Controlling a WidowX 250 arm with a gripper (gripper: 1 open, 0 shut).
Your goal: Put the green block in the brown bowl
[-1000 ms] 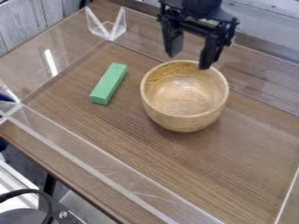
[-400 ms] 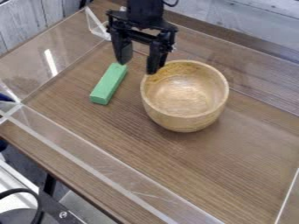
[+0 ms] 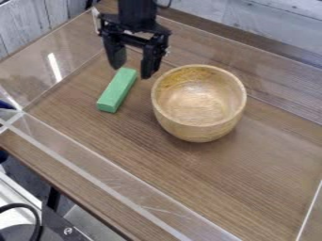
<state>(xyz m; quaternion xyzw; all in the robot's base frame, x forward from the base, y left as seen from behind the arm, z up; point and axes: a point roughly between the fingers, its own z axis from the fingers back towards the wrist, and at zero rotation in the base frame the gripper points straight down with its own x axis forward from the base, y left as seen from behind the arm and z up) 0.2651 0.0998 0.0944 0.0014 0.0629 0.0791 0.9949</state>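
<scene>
The green block is beside the brown bowl. Next, my gripper goes down to the far half (image 3: 120,82) of the block and closes there across its long sides.
The green block (image 3: 116,92) lies flat on the wooden table, a bright green bar left of the brown bowl (image 3: 199,103). The bowl is round, light wood, upright and has nothing in it. My black gripper (image 3: 131,66) hangs pointing down just above the block's far end, fingers spread and open, with nothing between them. Whether the fingertips touch the block I cannot tell; they look slightly above it.
Clear acrylic walls (image 3: 51,71) fence the wooden table on the left and front. A small clear angled bracket (image 3: 98,26) stands at the back left behind the gripper. Bare tabletop (image 3: 214,179) stretches in front of the bowl.
The gripper has swept left from above the bowl's far rim to over the green block's far end and come down a little, staying open. Block and bowl have not moved.
</scene>
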